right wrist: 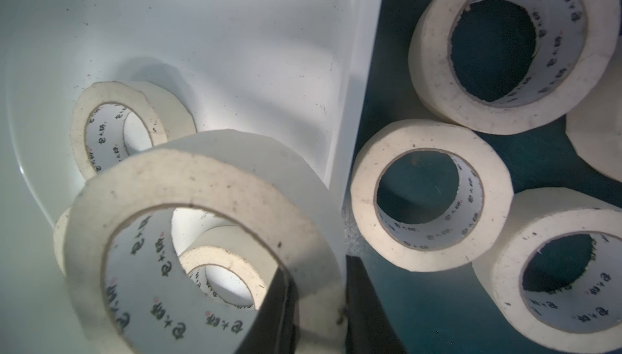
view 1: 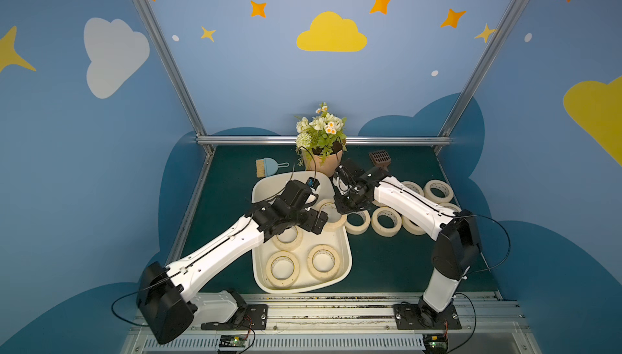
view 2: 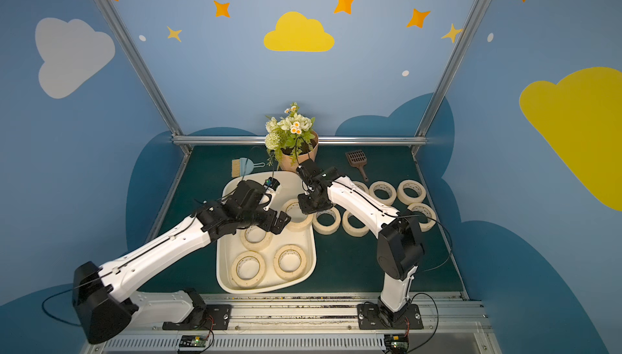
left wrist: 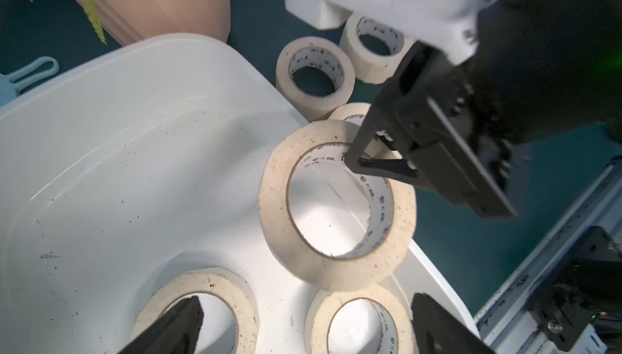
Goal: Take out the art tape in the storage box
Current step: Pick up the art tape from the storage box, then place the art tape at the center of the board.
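Observation:
Next, I close my left gripper on the art tape roll that lies under my left arm, on the roll's side (view 1: 276, 238) (left wrist: 146, 318) away from my right gripper.
The off-white storage box (view 1: 348, 261) (view 2: 314, 254) sits mid-table. Three cream art tape rolls lie flat in it (view 1: 282, 268) (view 1: 323, 261) (view 1: 287, 238), the last partly under my left arm. A fourth roll (view 1: 331, 216) (left wrist: 336, 201) (right wrist: 202, 234) hangs tilted over the box's right edge. My right gripper (view 1: 343, 206) (right wrist: 316, 302) is shut on its wall, one finger inside the ring and one outside. My left gripper (view 1: 314, 222) (left wrist: 308, 322) stands open just left of that roll, above the rolls in the box, holding nothing.
Several tape rolls (view 1: 387, 221) (view 1: 437, 190) lie on the green mat right of the box, partly under my right arm. Behind the box stand a peach flower pot (view 1: 323, 162), a blue dustpan brush (view 1: 267, 166) and a brown scoop (view 1: 379, 158).

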Controlling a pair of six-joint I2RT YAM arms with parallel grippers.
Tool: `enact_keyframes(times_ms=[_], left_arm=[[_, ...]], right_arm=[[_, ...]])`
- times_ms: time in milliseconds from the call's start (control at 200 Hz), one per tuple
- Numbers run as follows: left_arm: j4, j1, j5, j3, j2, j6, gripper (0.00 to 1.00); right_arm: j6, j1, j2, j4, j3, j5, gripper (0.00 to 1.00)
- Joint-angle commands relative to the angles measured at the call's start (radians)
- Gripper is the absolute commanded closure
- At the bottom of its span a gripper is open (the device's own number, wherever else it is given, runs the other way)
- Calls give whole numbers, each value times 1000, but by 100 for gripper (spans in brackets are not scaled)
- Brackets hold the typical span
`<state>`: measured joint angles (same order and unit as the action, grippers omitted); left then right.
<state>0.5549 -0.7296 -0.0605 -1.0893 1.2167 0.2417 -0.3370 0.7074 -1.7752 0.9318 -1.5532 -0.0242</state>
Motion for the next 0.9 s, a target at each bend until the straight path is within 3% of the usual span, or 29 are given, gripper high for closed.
enact_keyframes(times_ms=[0,160,360,425,506,576,756,896], left_arm=[[-22,16,-7,42,-71,40,0],[-25,123,-1,168,-123,91,4],[-70,200,26,265,-87,109,18],[-68,206,11,267,-51,107,21],[-70,217,-2,272,-18,112,23],[-88,239,-7,288,-2,125,24],[-139,329,6,346,-7,159,23],[-176,391,4,383,-12,189,21]], right_arm=[[-24,-43,142,57,70,67,100],[-57,-207,372,114,289,167,100],[-48,-627,552,106,547,226,100],[-71,-791,564,87,593,240,100],[-94,-948,553,66,606,164,100],[-115,-1028,529,42,615,214,100],[-122,-1292,466,-74,672,129,100],[-136,-1376,390,-129,659,180,100]])
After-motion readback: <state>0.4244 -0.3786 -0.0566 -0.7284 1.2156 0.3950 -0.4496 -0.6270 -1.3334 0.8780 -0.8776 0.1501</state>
